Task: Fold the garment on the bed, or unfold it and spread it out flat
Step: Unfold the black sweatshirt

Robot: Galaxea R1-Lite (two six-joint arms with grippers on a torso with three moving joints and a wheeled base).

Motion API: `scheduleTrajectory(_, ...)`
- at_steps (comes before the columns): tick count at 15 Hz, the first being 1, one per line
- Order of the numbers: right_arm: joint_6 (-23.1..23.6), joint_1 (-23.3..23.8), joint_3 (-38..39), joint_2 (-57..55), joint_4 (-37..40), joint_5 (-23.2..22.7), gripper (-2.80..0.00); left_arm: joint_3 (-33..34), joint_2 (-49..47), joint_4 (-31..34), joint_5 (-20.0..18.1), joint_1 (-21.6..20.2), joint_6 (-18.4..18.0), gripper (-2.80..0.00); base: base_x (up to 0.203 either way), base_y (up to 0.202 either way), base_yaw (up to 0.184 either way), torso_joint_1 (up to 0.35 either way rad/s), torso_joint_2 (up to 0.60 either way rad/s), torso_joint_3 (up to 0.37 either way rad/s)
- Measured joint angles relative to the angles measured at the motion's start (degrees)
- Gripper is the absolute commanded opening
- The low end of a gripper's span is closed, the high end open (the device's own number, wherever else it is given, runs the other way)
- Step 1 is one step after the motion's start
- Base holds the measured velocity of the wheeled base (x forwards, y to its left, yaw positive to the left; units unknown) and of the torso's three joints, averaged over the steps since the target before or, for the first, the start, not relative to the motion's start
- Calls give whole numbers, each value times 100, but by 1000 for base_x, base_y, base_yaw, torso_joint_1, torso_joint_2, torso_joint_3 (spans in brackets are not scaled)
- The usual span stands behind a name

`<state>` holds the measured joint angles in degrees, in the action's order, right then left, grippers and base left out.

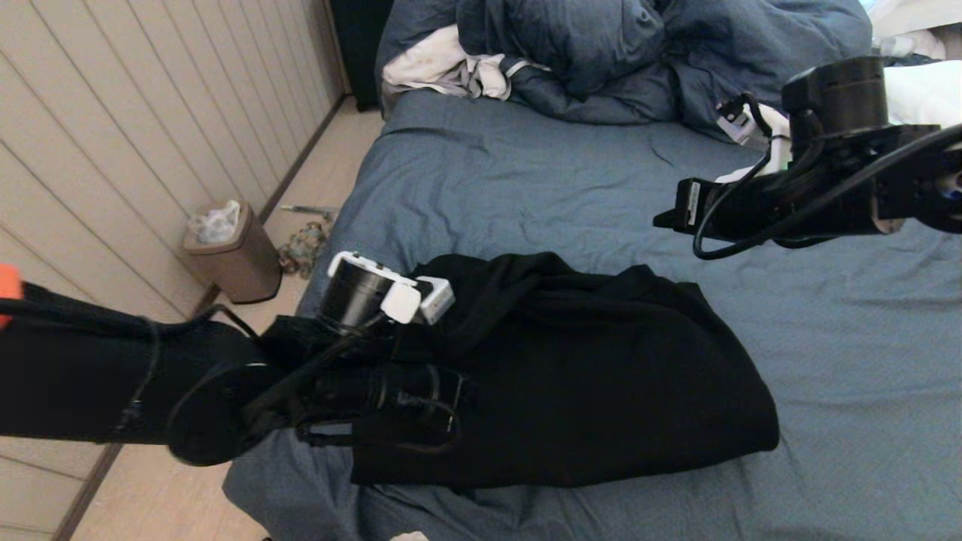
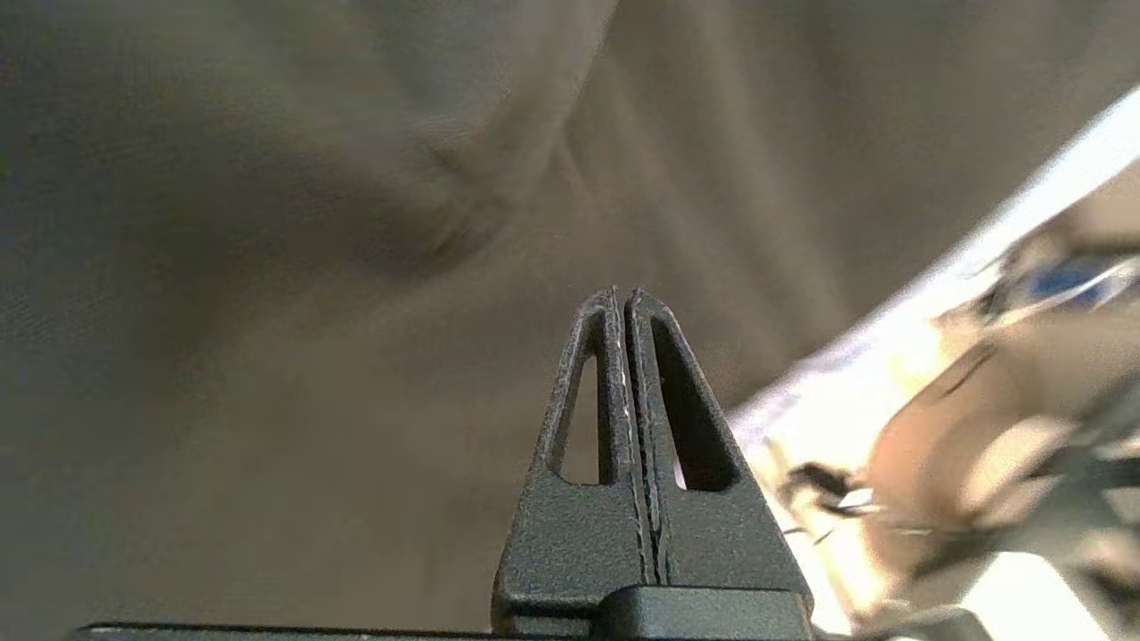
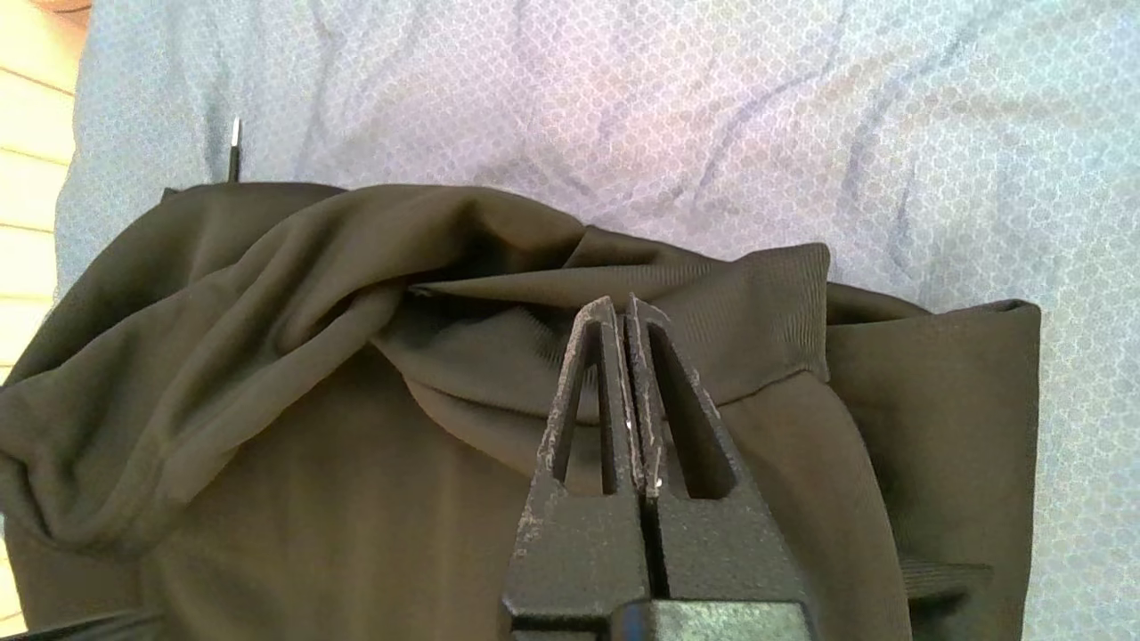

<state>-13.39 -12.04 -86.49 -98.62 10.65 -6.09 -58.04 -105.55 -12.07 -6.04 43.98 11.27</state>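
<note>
My left gripper is going to let go of the hood of the black garment, now bunched near the bed's front, on the bare sheet (image 1: 457, 215), just past the bunched-up cloth.
The black garment (image 1: 586, 376) lies bunched in a rough folded heap near the front left of the bed (image 1: 526, 173). A ribbed cuff or hem band (image 3: 766, 312) sits on top of it. My left gripper (image 1: 440, 406) is low at the garment's left edge, dark against the cloth. In the left wrist view its fingers (image 2: 625, 298) are pressed together with a thin fold of the garment between them, and garment fabric (image 2: 267, 267) lies close behind. My right gripper (image 1: 669, 219) hovers above the bed beyond the garment, shut and empty (image 3: 623, 307), over the garment (image 3: 267, 401) and the sheet (image 3: 623, 107).
A puffy dark blue duvet (image 1: 639, 52) and a white-grey cloth (image 1: 443, 64) are piled at the bed's far end. On the floor to the left are a brown bin (image 1: 237, 252), some clutter (image 1: 302, 248) and a panelled wall (image 1: 113, 113). Bare sheet lies to the garment's right.
</note>
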Motion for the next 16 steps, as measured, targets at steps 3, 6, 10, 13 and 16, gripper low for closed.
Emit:
scheduleTrajectory(3,0,6,-6,-20,-2,0,-280,-834,-769,-22,461,-5,-159,-280,0,0,0,0,0,0)
scheduleTrajectory(6,0,11,-9,-79,-7,1,-280,-2023,-1287,-102,1017,-254,128,-280,0,0,0,0,0,0)
scheduleTrajectory(10,9,-5,-6,-220,-7,0,-280,-4057,-1941,-124,1899,-666,325,-280,0,0,0,0,0,0)
scheduleTrajectory(13,2,-7,33,-271,-10,1,-280,-5157,-2701,-349,2886,-745,297,-280,0,0,0,0,0,0)
scheduleTrajectory(16,2,-11,50,-289,-7,1,-280,-5301,-3175,-869,3668,-632,301,-280,0,0,0,0,0,0)
